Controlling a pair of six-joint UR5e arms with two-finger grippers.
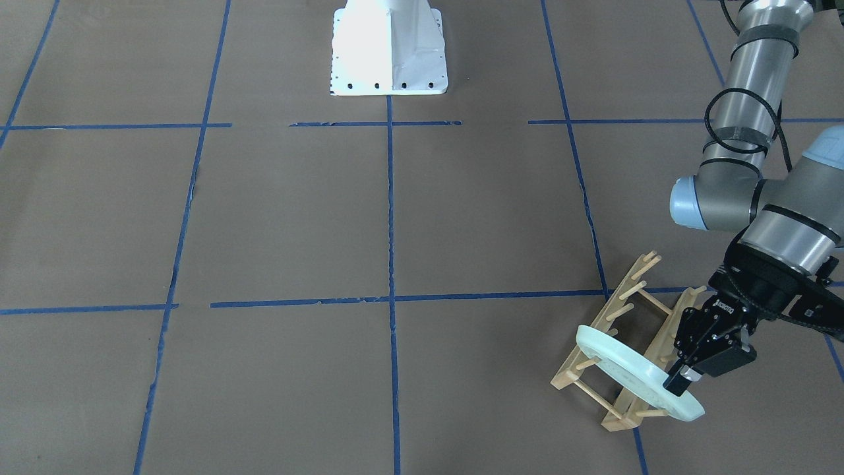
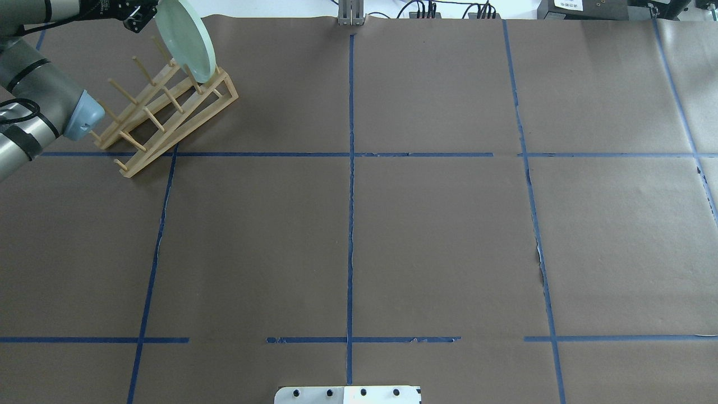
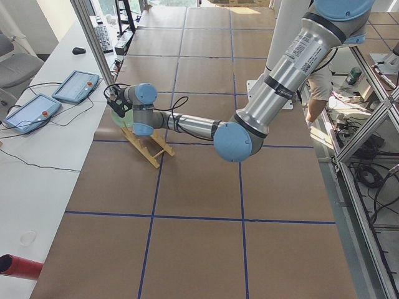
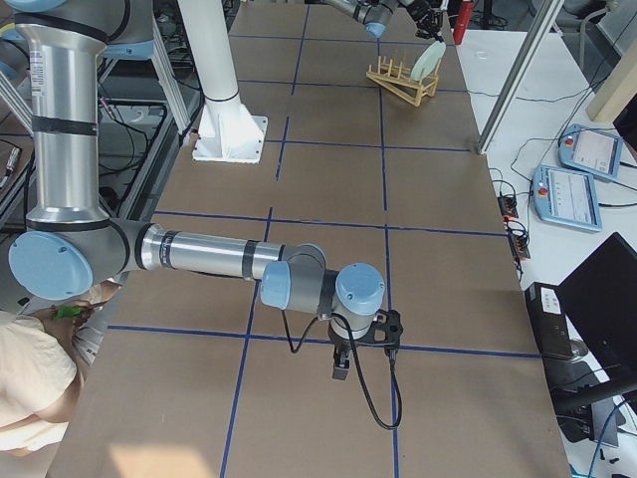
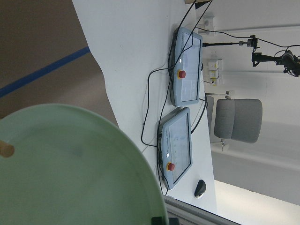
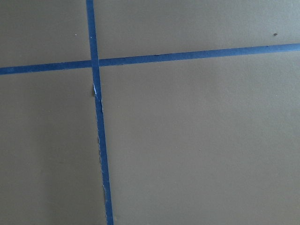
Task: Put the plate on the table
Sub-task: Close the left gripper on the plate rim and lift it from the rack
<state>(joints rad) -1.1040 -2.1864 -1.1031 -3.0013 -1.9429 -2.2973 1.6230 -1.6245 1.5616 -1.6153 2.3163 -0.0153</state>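
The robot's left gripper should set the plate down on the bare table (image 1: 503,196) between the white robot base and the wooden rack. The plate is now tilted in the rack's far end.
The pale mint-green plate (image 1: 626,369) stands tilted on edge in the far end of the wooden peg rack (image 1: 572,377), at the table's (image 1: 297,218) far left corner. It also shows in the overhead view (image 2: 188,42) and fills the lower left of the left wrist view (image 5: 70,178). My left gripper (image 1: 678,384) is shut on the plate's upper rim, reaching in from the side (image 2: 147,17). My right gripper (image 4: 341,370) hangs high over bare table at the right; only the exterior right view shows it, so I cannot tell its state.
The rack (image 2: 168,106) sits close to the table's far edge. Beyond it a white bench holds two teach pendants (image 5: 180,140) and cables. The white robot base (image 1: 389,53) stands at the near middle. Blue tape lines (image 6: 98,117) cross the table.
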